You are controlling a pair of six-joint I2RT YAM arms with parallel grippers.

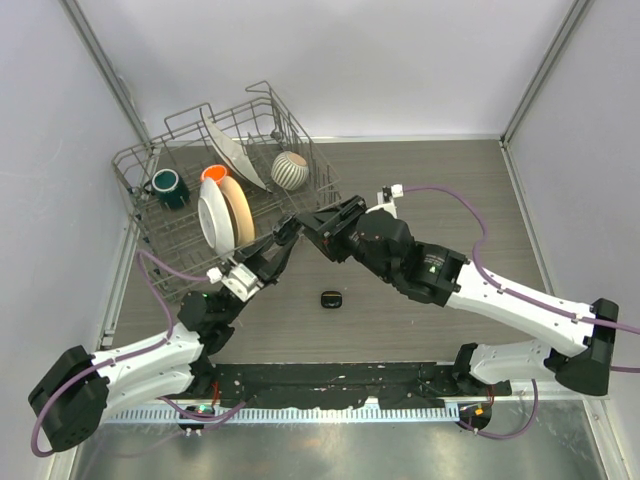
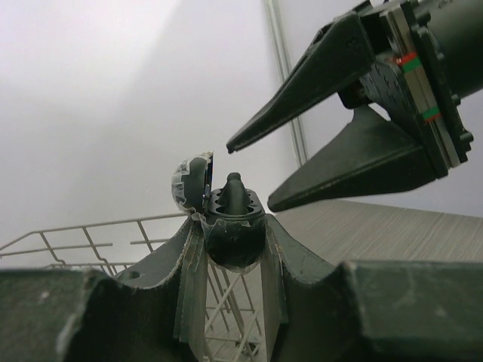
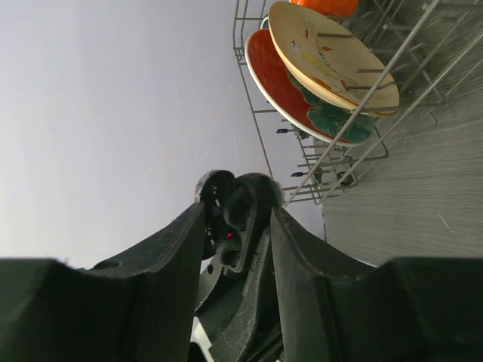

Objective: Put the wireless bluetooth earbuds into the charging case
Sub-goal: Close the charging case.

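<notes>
The robot's left gripper needs to set the charging case down on the bare table (image 1: 375, 282) near the small black piece, toward the robot's right arm.
My left gripper (image 1: 287, 234) is raised above the table and shut on the charging case (image 2: 235, 237), a glossy black pebble gripped by its lower half. The case's lid (image 2: 190, 181) is hinged open to the left. One black earbud (image 2: 235, 192) stands in the open case, stem end up. My right gripper (image 2: 253, 177) is open and empty, with its fingertips just above and to the right of the earbud. In the right wrist view the open case (image 3: 253, 200) sits between my right gripper's (image 3: 236, 211) spread fingers, with a red light inside. A second small black piece (image 1: 331, 298) lies on the table below both grippers.
A wire dish rack (image 1: 140, 165) stands at the back left. It holds plates (image 1: 222, 212), a green mug (image 1: 167, 185), an orange cup (image 1: 213, 172) and a ribbed white vase (image 1: 290, 170). The rack lies just left of both grippers.
</notes>
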